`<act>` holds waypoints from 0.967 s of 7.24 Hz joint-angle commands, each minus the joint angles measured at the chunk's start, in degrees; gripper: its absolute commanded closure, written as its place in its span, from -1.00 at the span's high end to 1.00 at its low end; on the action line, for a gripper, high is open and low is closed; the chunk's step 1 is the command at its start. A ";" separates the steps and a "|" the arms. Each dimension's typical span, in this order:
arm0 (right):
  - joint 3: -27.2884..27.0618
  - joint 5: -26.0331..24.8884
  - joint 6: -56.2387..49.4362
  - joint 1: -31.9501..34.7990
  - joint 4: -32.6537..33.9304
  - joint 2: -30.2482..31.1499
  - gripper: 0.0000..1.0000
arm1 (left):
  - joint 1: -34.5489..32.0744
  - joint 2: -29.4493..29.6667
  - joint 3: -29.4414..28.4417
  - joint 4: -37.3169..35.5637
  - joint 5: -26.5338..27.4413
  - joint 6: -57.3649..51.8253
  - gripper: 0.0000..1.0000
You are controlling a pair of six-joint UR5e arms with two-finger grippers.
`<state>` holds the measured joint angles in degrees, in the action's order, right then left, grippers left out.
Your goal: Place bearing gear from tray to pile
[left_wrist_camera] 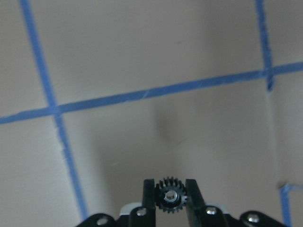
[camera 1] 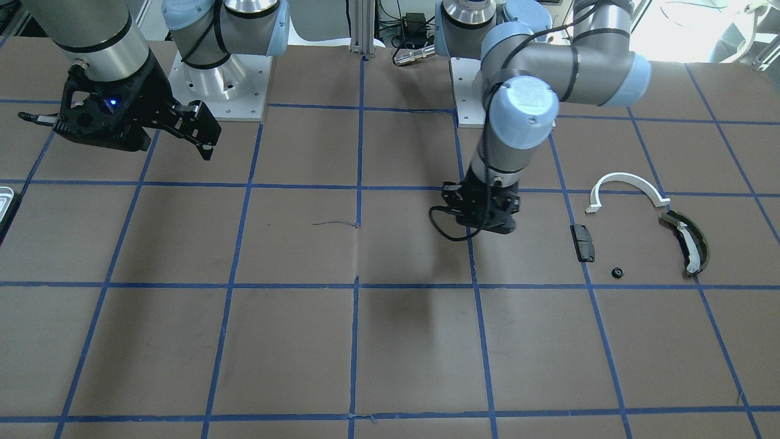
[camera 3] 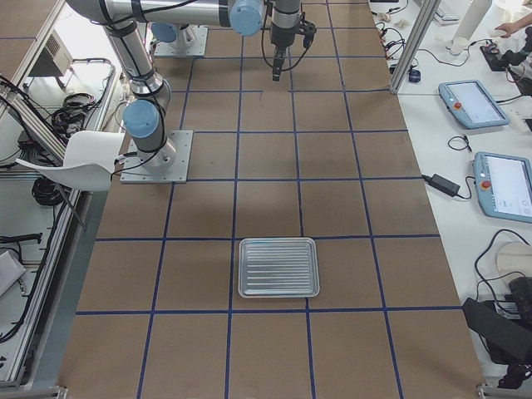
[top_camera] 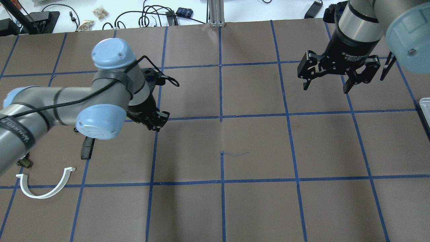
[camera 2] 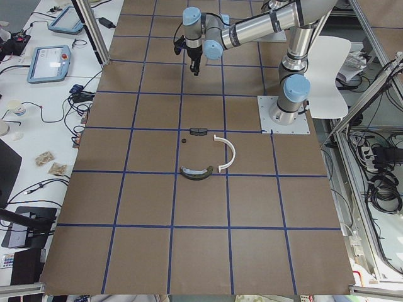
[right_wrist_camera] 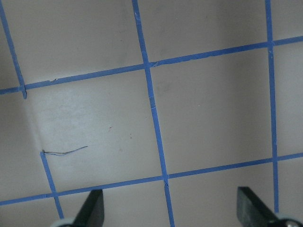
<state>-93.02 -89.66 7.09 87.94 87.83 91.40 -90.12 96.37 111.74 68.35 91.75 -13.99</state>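
Note:
Next, I release the bearing gear from my left gripper just beside the small black round part (camera 1: 634, 261), on the side that is toward the olive curved piece.
My left gripper (left_wrist_camera: 170, 188) is shut on a small black bearing gear (left_wrist_camera: 170, 196), held above the brown table. In the overhead view it (top_camera: 156, 122) hangs right of the pile. The pile holds a white half-ring arc (camera 1: 627, 182), a dark olive curved piece with a white strip (camera 1: 688, 241), a small black block (camera 1: 583, 242) and a small black round part (camera 1: 617, 272). My right gripper (top_camera: 326, 88) is open and empty, high at the far right. The tray (camera 3: 278, 293) is a ribbed silver one, and only its edge (top_camera: 425, 107) shows overhead.
Blue tape lines grid the brown table (top_camera: 255, 148). A thin thread (top_camera: 235, 154) lies near the middle. Cables and gear (top_camera: 151, 16) lie beyond the far edge. The two arm bases (camera 1: 219, 85) stand at the robot's side.

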 commanded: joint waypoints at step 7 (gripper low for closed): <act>0.38 -0.08 -0.50 0.04 0.15 -0.17 1.00 | 33.08 14.44 -3.98 -14.38 3.78 -31.53 -1.00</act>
<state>-92.88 -89.71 6.65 87.98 87.97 91.28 -57.66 107.23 109.44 55.46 95.65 -45.23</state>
